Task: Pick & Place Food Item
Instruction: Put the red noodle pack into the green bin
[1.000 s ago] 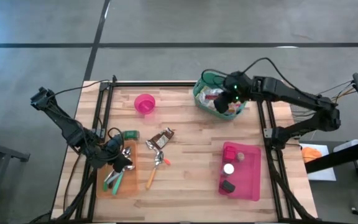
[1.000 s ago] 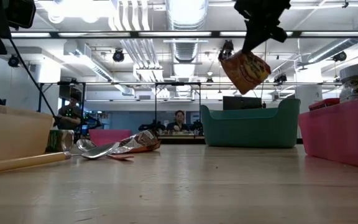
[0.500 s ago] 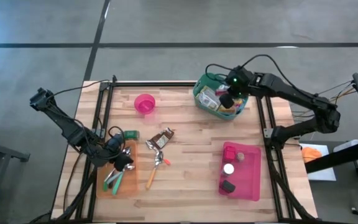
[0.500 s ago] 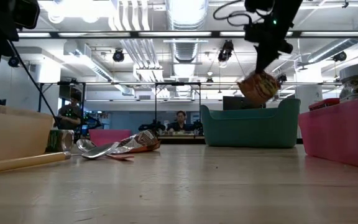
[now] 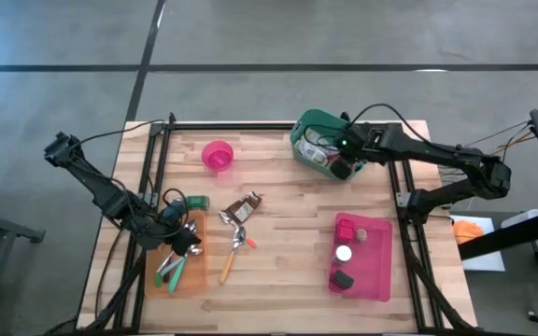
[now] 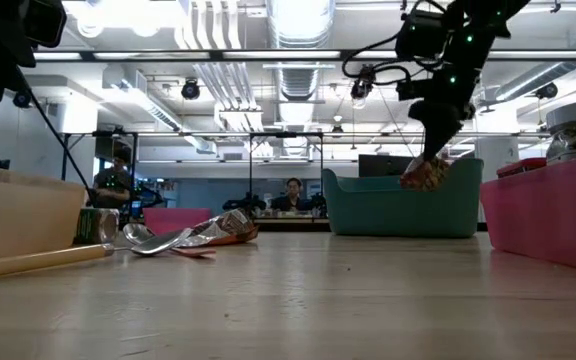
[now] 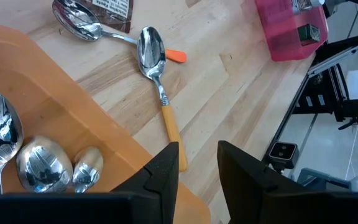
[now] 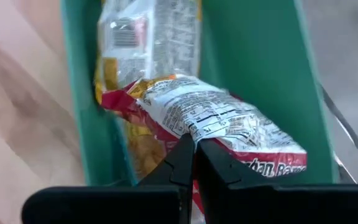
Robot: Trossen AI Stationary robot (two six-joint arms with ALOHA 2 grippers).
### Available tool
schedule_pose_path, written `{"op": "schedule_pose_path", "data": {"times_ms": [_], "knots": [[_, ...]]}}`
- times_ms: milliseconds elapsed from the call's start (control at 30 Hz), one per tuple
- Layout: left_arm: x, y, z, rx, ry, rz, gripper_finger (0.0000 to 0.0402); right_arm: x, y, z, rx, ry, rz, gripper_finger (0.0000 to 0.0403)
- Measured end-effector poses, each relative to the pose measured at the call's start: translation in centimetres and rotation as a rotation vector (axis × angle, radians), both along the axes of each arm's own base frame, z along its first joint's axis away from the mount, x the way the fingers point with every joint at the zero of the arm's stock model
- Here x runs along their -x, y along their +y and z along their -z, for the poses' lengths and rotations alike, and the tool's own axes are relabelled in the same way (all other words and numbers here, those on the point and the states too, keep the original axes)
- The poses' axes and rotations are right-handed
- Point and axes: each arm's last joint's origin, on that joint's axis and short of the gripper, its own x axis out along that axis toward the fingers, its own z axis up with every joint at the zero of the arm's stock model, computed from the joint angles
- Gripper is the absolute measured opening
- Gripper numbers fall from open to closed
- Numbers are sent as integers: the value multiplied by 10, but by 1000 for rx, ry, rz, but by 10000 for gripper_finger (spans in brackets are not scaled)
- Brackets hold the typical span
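Next, my right gripper lets go of the ramen packet on top of the second packet inside the green bin (image 5: 320, 148) (image 8: 188, 118).
A green bin (image 5: 308, 124) stands at the table's far right; it also shows in the low view (image 6: 388, 212) and the right wrist view (image 8: 257, 56). My right gripper (image 5: 342, 162) is shut on a red, yellow and white ramen packet (image 8: 229, 127) over the bin. The packet also shows in the low view (image 6: 426, 173). A second packet (image 8: 148, 37) lies inside the bin against its wall. My left gripper (image 7: 197, 168) is open and empty above the orange tray (image 5: 190, 273) at the near left. My right gripper pinches the packet's crinkled upper edge (image 8: 196, 132) between its two fingers. The fingers come from above, slanting down. The packet hangs below the fingers (image 6: 438, 135), tilted, its lower end about level with the bin's rim; whether it touches the bin, I cannot tell.
A pink bowl (image 5: 218, 155) stands at the far middle. A pink bin (image 5: 376, 271) with small items is at the near right. A torn wrapper (image 5: 242, 207), an orange-handled spoon (image 7: 160, 93) and a green can (image 5: 194, 202) lie mid-table. Spoons (image 7: 39, 165) rest on the orange tray.
My right gripper has gone down toward the green bin and slightly toward the table's near edge, still shut on the packet. The packet has dropped from well above the bin to the level of its rim.
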Motion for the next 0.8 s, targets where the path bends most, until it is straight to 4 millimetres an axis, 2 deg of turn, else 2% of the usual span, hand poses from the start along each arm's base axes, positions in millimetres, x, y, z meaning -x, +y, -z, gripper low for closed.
{"op": "schedule_pose_path", "data": {"times_ms": [433,800], "knots": [[-4,5,0,5,-6,-38,113,9,5,26,-57,41,39,8],[-4,5,-1,6,-7,-40,113,9,6,28,-96,2,84,8]]}}
